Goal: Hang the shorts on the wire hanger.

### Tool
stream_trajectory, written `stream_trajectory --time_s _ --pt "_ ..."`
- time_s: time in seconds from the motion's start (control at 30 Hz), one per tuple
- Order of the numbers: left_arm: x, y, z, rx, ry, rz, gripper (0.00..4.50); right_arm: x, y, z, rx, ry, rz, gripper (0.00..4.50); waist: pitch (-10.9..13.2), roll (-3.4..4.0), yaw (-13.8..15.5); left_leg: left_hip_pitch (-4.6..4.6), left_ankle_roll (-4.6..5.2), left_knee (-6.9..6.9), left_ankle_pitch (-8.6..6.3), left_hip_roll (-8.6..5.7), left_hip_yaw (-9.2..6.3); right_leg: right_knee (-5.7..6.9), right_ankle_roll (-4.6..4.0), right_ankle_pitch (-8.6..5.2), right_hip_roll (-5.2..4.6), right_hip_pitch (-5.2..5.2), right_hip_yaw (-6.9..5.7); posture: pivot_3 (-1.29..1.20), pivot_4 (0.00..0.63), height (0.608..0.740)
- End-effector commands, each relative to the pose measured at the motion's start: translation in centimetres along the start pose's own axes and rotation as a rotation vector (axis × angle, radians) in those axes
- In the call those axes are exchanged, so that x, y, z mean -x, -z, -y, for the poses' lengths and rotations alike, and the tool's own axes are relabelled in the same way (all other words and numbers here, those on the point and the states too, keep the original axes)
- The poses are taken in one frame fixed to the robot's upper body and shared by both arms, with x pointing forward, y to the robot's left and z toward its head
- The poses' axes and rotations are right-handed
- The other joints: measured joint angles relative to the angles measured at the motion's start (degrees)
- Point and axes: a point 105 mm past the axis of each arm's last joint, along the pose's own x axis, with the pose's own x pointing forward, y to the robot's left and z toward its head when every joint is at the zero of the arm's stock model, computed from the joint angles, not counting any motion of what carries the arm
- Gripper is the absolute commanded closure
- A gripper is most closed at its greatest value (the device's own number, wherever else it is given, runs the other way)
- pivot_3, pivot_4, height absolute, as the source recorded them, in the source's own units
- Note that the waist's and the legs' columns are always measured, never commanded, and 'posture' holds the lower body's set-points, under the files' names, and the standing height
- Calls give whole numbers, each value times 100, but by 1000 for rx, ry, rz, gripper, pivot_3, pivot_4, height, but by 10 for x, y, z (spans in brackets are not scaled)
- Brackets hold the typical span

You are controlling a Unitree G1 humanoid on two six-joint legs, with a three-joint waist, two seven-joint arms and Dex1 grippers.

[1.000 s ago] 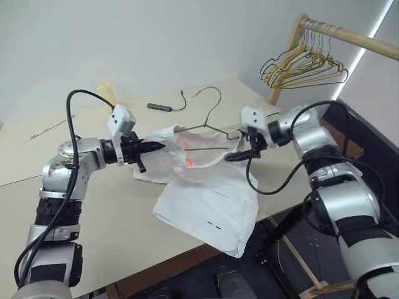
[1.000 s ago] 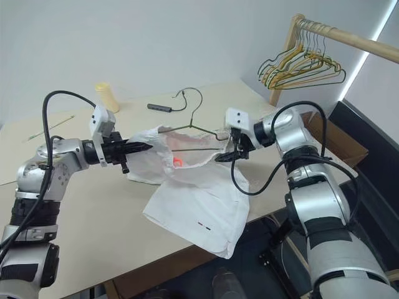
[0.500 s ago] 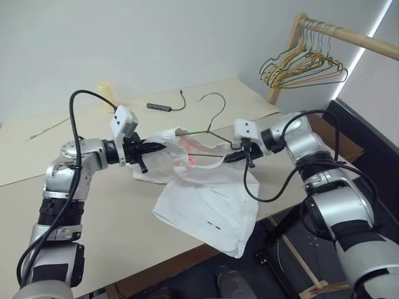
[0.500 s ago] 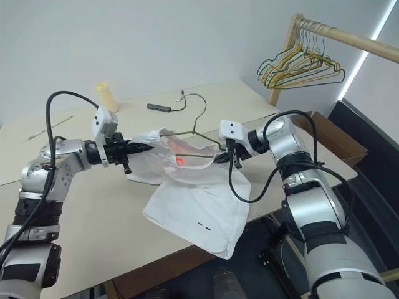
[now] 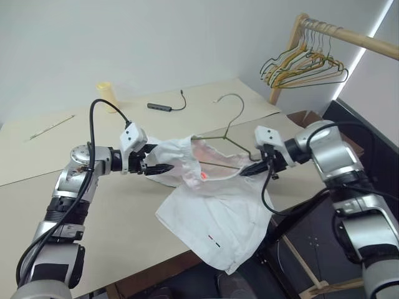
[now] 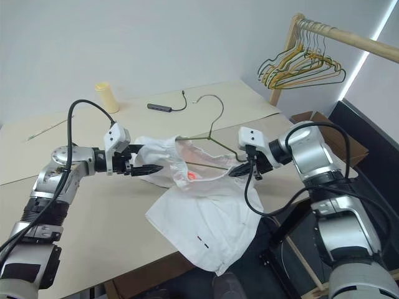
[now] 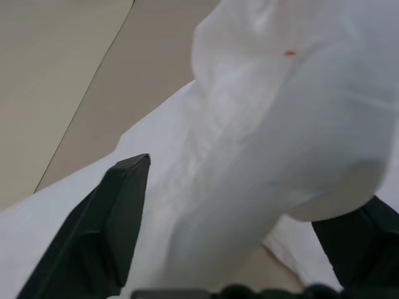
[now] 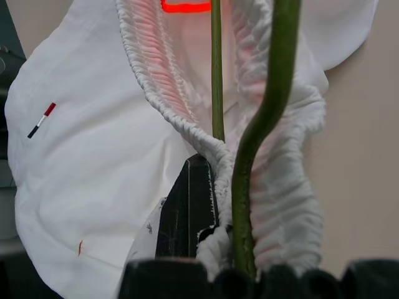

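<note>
The shorts' fabric hangs slack beside the waistband, loose in the robot's open left gripper, so that gripper should first pinch the shorts' fold (image 7: 249, 199) and pull it tight.
The white shorts (image 5: 212, 212) lie on the table's near edge, one leg hanging over it. Their gathered waistband is raised around the wire hanger (image 8: 277, 81), whose hook (image 5: 234, 98) points up and away. My right gripper (image 5: 248, 168) is shut at the hanger's right corner, pinching the wire together with a fold of waistband beside one black finger (image 8: 187, 205). My left gripper (image 5: 163, 167) is at the waistband's left end, open, with loose fabric lying between its spread fingers (image 7: 124, 205).
A wooden rack with a bunch of coloured hangers (image 5: 305, 65) stands at the back right. A yellow cup (image 5: 106, 92), a black cable with a small hub (image 5: 161, 107) and a thin stick (image 5: 50, 126) lie at the back of the table (image 5: 112, 224). A cardboard box (image 5: 305, 116) sits right of it.
My left gripper has opened, let go of the waistband and sunk a little. My right gripper has shut on the hanger's right corner and drawn hanger and shorts to the right.
</note>
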Motion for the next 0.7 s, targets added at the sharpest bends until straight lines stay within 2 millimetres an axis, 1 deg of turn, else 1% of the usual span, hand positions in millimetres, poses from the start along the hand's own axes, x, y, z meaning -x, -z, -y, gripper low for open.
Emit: stream_trajectory --time_s 0.03,0.1,0.13,0.2,0.27,0.33,0.47,0.57,0.7 --pt "2 -28 -9 -102 -15 89 43 13 -10 -15 33 -24 -16 4496 0 0 1 -1 0 0 0 0 0 -1 0 0 -1 0 -3 -215 0 740" --pt "3 -39 -4 -125 49 130 43 15 -9 -18 28 -19 -35 4496 0 0 -12 -2 0 0 0 -1 0 -1 1 0 -4 -1 -3 -215 0 740" --pt "5 -45 2 -146 106 143 43 16 -9 -19 22 -18 -44 4496 0 0 -17 -4 0 0 0 -1 2 -1 1 -1 -5 -2 -3 -215 0 740" --pt "6 -51 11 -184 190 149 43 17 -9 -20 14 -15 -51 4496 0 0 -41 -14 0 0 0 -2 4 1 1 -1 -7 -17 -3 -246 0 740" --pt "7 -54 20 -256 275 118 43 18 -10 -20 10 -13 -52 4496 0 0 -84 -18 0 1 0 0 5 3 1 0 -7 -22 -3 -249 0 740" --pt "4 -46 23 -329 325 44 43 18 -11 -21 11 -16 -53 4496 0 0 -137 -29 0 2 0 -2 4 4 1 0 -9 -31 -3 -250 0 740" --pt "-2 -25 14 -414 320 -104 43 18 -13 -21 14 -19 -54 4496 -1 1 -166 -30 2 4 1 -14 5 1 3 0 -25 -28 -6 -257 0 740" --pt "-4 -17 4 -437 281 -155 598 21 -14 -21 10 -19 -51 4496 -1 1 -189 -31 3 4 2 -15 5 2 4 0 -27 -32 -7 -260 0 740" --pt "-1 -10 0 -443 282 -182 1862 24 -13 -22 5 -20 -48 4496 0 1 -264 -40 4 4 2 -15 5 2 5 -1 -30 -38 -9 -270 0 740"
